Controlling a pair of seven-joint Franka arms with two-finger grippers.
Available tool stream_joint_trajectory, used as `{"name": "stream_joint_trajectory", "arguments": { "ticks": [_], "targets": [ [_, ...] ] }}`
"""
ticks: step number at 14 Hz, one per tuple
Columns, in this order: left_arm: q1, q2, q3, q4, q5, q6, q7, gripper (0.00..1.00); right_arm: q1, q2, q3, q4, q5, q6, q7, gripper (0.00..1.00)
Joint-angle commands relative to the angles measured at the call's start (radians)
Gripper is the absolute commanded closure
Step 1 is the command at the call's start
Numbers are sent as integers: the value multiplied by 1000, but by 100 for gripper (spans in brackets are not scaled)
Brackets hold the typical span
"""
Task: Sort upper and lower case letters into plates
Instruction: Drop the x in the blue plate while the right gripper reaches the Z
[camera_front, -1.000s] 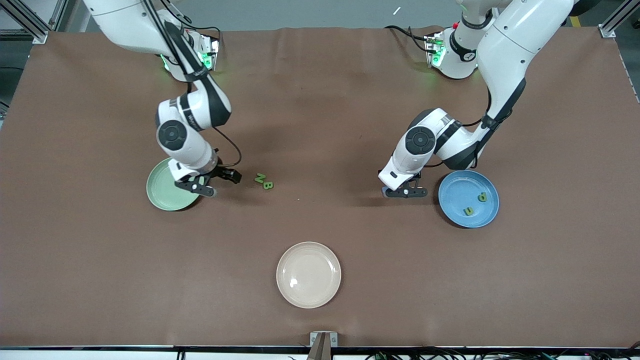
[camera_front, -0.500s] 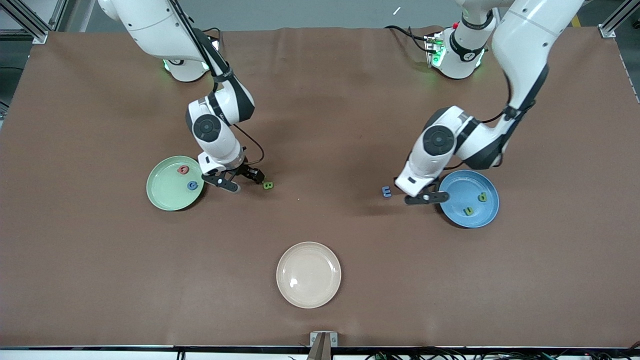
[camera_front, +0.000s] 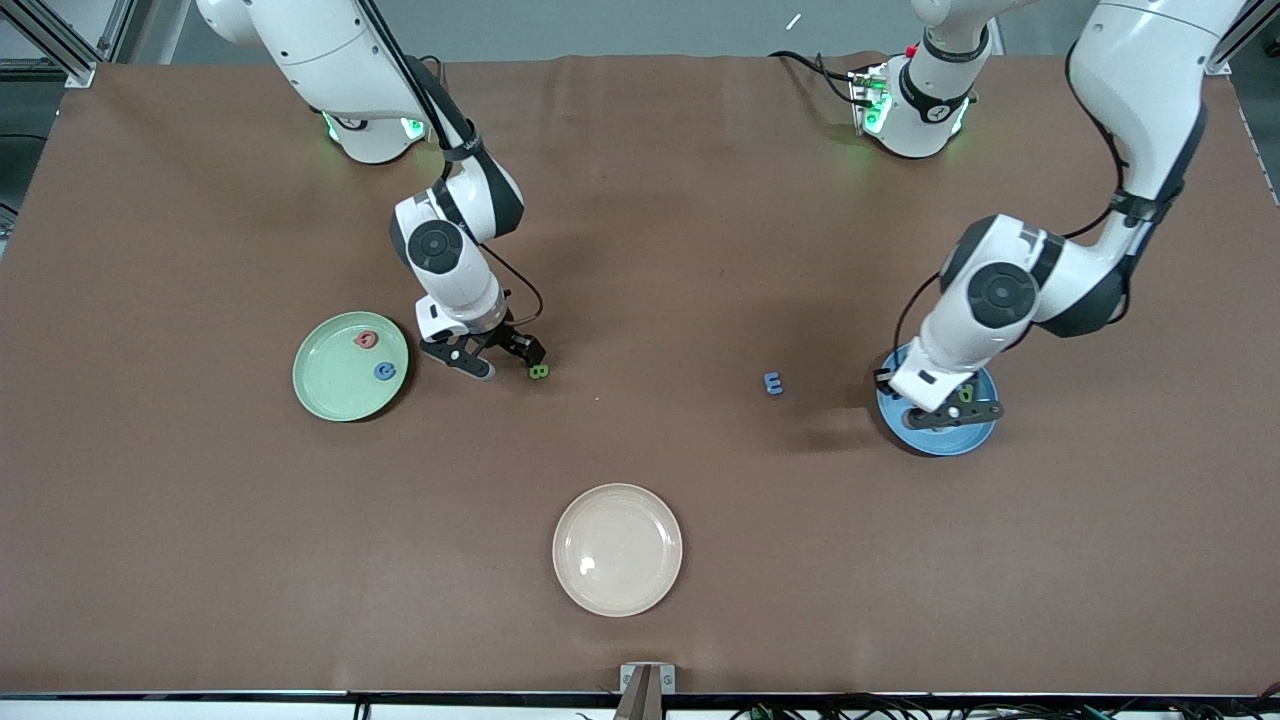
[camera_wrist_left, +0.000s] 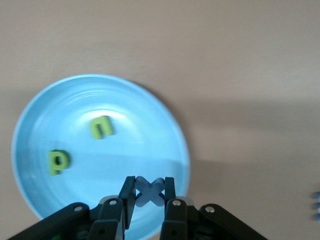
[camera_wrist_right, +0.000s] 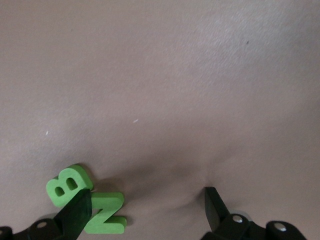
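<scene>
The robot's left gripper should release the blue x in the blue plate (camera_front: 942, 382) (camera_wrist_left: 90, 188), near the green p.
My left gripper (camera_front: 958, 411) hangs over the blue plate (camera_front: 938, 446), shut on the blue x (camera_wrist_left: 150, 191). In that plate (camera_wrist_left: 150, 107) lie the green u (camera_wrist_left: 101, 126) and green p (camera_wrist_left: 59, 161). The blue m (camera_front: 772, 383) lies on the table beside the blue plate, toward the right arm's end. My right gripper (camera_front: 508, 362) is low and open beside the green B (camera_front: 539, 372). In the right wrist view the green N (camera_wrist_right: 105, 214) lies just inside one finger (camera_wrist_right: 75, 215), with B (camera_wrist_right: 67, 186) touching it. The mint plate (camera_front: 320, 392) holds the red Q (camera_front: 366, 340) and blue G (camera_front: 385, 372).
A cream-white plate (camera_front: 617, 549) sits near the table's front edge, in the middle. Brown tabletop stretches between the mint and blue plates.
My left gripper rose from beside the m and swung over the blue plate with the x. My right gripper moved from over the mint plate to the N and B.
</scene>
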Motion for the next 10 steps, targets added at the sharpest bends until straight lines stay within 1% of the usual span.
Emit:
{"name": "stream_joint_trajectory", "arguments": {
  "ticks": [1, 3, 5, 7, 10],
  "targets": [
    [70, -22, -21, -61, 34, 21, 64, 86, 26, 12, -7, -6, -4, 12, 33, 0],
    [113, -16, -21, -86, 69, 38, 89, 86, 26, 12, -9, -8, -19, 9, 17, 0],
    [141, -11, -19, -123, 95, 73, 110, 86, 10, 10, -12, -17, -69, 6, -44, 0],
    [173, 10, -19, -134, 144, 96, 113, 86, -9, 10, -15, -17, -79, -2, -85, 0],
    [175, 28, -19, -135, 151, 106, 113, 85, -15, 4, -13, -12, -79, -11, -86, 0]
  ]
}}
